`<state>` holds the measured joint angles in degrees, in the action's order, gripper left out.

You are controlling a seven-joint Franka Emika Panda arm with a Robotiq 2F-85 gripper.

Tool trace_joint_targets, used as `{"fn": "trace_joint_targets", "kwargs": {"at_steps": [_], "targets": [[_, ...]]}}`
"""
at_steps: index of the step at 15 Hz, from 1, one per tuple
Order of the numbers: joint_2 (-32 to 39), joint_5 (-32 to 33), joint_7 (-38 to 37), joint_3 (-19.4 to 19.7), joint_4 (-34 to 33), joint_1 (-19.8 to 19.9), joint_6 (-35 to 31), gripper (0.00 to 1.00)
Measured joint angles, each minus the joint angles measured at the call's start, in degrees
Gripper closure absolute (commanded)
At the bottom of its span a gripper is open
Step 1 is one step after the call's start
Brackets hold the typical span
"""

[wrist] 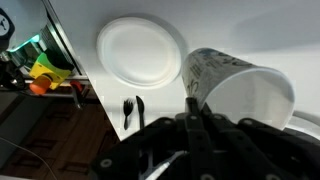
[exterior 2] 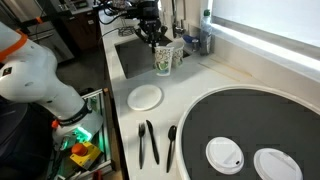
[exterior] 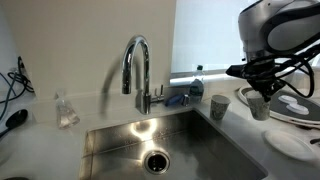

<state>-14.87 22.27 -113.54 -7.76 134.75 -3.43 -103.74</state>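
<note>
Next, I release the white paper cup on the counter (exterior: 245, 127) between the other cup and the white plate.
My gripper (exterior: 258, 92) is shut on the rim of a white paper cup with a green print (exterior: 258, 106), holding it roughly upright above the counter to one side of the sink. In an exterior view the gripper (exterior 2: 155, 40) holds the cup (exterior 2: 163, 60) next to a second similar cup (exterior 2: 179, 55), which stands upright on the counter (exterior: 218, 107). In the wrist view the held cup (wrist: 240, 85) hangs roughly upright with its mouth toward the camera, pinched by my finger (wrist: 193, 108).
A steel sink (exterior: 160, 140) with a chrome faucet (exterior: 137, 65). A white plate (exterior 2: 145, 96) (wrist: 140, 50) on the counter. Black fork, knife and spoon (exterior 2: 150, 142) (wrist: 132, 108). A dark round tray (exterior 2: 250, 115) with two white lids. A soap bottle (exterior: 198, 84).
</note>
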Motion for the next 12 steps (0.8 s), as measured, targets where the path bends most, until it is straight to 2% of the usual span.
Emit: {"fn": "trace_joint_targets", "kwargs": {"at_steps": [6,12], "targets": [[-1.30,-4.08,-3.48,0.84,3.12,0.94,-4.38,0.99],[-2.61,-5.27,-8.06,0.89,6.21,1.88,-9.35,0.99]]}}
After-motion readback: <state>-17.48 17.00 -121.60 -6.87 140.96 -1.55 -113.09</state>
